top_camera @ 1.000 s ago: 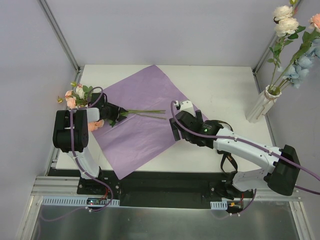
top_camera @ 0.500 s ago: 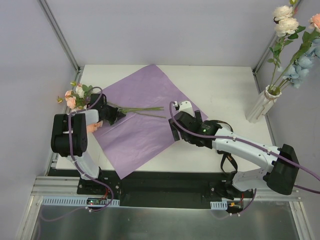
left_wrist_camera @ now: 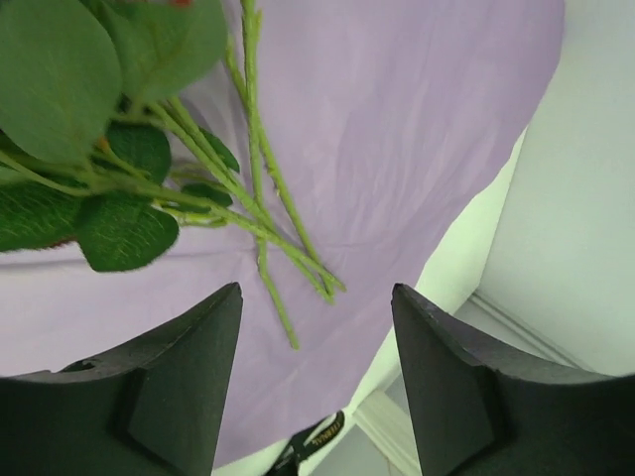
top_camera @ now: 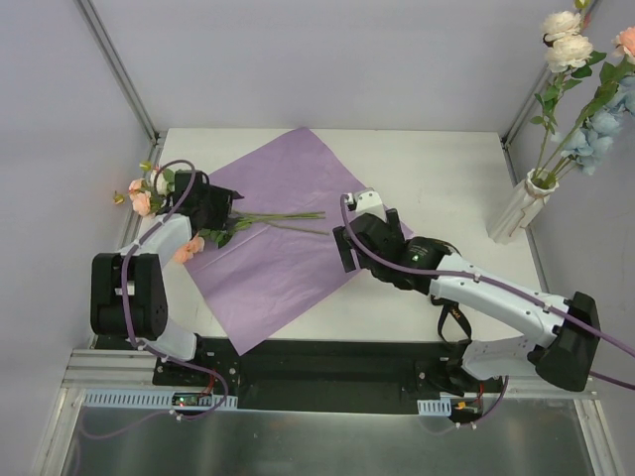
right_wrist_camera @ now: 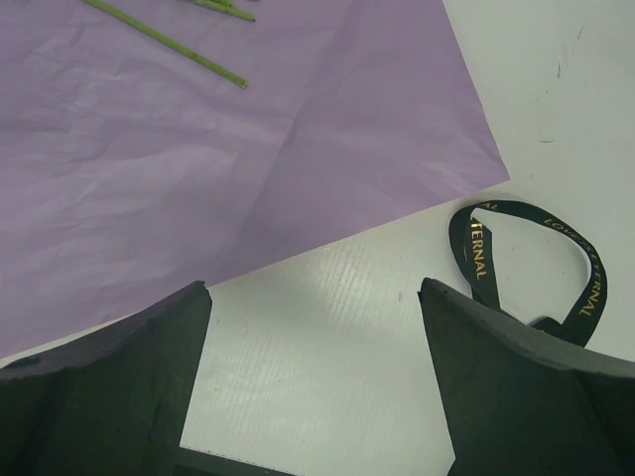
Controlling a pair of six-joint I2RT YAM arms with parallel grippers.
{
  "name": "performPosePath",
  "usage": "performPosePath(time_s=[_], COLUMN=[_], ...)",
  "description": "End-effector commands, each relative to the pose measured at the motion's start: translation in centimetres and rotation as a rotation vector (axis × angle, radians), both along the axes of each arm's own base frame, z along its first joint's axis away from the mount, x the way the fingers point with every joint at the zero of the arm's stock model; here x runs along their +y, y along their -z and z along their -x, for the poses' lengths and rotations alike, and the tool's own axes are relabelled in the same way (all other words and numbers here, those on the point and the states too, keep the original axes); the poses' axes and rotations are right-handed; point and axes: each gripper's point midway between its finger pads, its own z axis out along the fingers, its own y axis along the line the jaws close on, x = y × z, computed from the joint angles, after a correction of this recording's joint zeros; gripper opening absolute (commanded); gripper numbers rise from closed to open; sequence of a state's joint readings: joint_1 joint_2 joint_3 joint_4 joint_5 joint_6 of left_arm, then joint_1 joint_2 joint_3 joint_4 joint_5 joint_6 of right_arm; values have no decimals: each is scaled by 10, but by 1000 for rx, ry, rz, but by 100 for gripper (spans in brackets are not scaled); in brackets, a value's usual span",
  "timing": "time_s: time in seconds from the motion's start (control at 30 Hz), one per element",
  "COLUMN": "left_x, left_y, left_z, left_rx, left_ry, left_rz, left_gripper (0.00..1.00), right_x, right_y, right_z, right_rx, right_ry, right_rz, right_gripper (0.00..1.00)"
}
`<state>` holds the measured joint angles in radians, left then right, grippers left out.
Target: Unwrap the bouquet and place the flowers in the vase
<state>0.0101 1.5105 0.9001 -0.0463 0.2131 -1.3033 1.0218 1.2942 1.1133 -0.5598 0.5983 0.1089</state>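
Observation:
The loose flowers' green stems (top_camera: 254, 215) (left_wrist_camera: 260, 229) are next for my left gripper, which should go to them just past the lowest leaves and close there.
The bouquet lies unwrapped: its purple paper (top_camera: 288, 248) is spread flat on the table. Loose flowers (top_camera: 149, 193) lie at the paper's left corner, their green stems (top_camera: 283, 215) pointing right across the sheet. My left gripper (top_camera: 223, 203) hovers open over the leafy part. In the left wrist view the stems (left_wrist_camera: 260, 198) and leaves lie beyond the left gripper (left_wrist_camera: 316, 293), with nothing between its fingers. My right gripper (top_camera: 349, 243) is open above the paper's right edge; the right wrist view shows the right gripper (right_wrist_camera: 314, 297) over bare table. The vase (top_camera: 521, 208) at the far right holds several flowers (top_camera: 571, 50).
The black ribbon (right_wrist_camera: 526, 258) lies loose on the white table just right of the paper's corner (right_wrist_camera: 496, 174). A grey wall and metal frame post (top_camera: 119, 69) stand close behind the loose flowers. The vase sits near the table's right edge.
The left arm rose and nudged the stems slightly back. Its jaws closed on the stems, then opened again. The right arm barely moved.

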Motion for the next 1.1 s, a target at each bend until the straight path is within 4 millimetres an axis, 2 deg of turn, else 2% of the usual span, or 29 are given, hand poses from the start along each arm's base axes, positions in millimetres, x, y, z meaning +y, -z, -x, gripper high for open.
performPosePath(time_s=[0.0,0.13,0.17,0.47,0.63,0.77,0.97,1.07], left_x=[-11,-24,-23,-6,-6,-8,-13,-12], left_y=[17,39,44,49,59,56,64,70], left_z=[-2,0,1,-9,-12,-19,-12,-10], left_rx=[129,208,224,207,242,237,274,289], left_ry=[-147,-217,-246,-399,-433,-440,-471,-477], left_rz=[60,82,88,12,12,-1,-15,-30], left_gripper=[59,62,62,52,46,41,39,31], right_x=[-7,-17,-19,-30,-44,-53,-54,-55], right_y=[-27,-31,-27,-28,-27,-25,-28,-28], right_z=[-1,6,10,34,41,44,46,47], right_rx=[-93,-110,-102,-86,-96,-106,-110,-108], right_ry=[-17,-27,-38,-74,-66,-57,-65,-75], right_rz=[-50,-91,-94,-223,-236,-230,-246,-243], right_gripper=[89,90,89,89,89,89,89,89])
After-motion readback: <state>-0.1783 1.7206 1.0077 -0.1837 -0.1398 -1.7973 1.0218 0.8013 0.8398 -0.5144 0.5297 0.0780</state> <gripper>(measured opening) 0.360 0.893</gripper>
